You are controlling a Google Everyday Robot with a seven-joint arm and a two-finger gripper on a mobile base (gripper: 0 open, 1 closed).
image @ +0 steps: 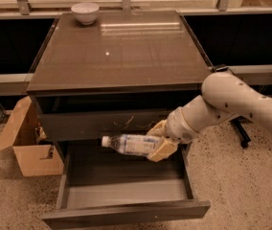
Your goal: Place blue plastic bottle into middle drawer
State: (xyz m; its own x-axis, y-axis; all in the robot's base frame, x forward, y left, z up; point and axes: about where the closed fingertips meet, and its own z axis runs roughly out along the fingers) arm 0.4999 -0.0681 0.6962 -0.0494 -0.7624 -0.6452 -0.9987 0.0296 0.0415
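Next, I let go of the blue plastic bottle with my gripper on the middle drawer's grey bottom, toward the cardboard box [100, 181].
My gripper [157, 142] is shut on the blue plastic bottle [129, 143], a clear bottle with a pale label and a white cap. The bottle lies horizontal, cap pointing left, held in the air above the back of the open middle drawer [126, 195]. The drawer is pulled out toward the camera and its grey floor is bare. My white arm [232, 104] reaches in from the right, in front of the cabinet.
A white bowl [85, 12] stands at the back left of the cabinet top [119, 51]. The shut drawer front [102, 123] above bears pale scratch marks. An open cardboard box [26, 143] stands on the floor at left. A chair base [241, 135] is at right.
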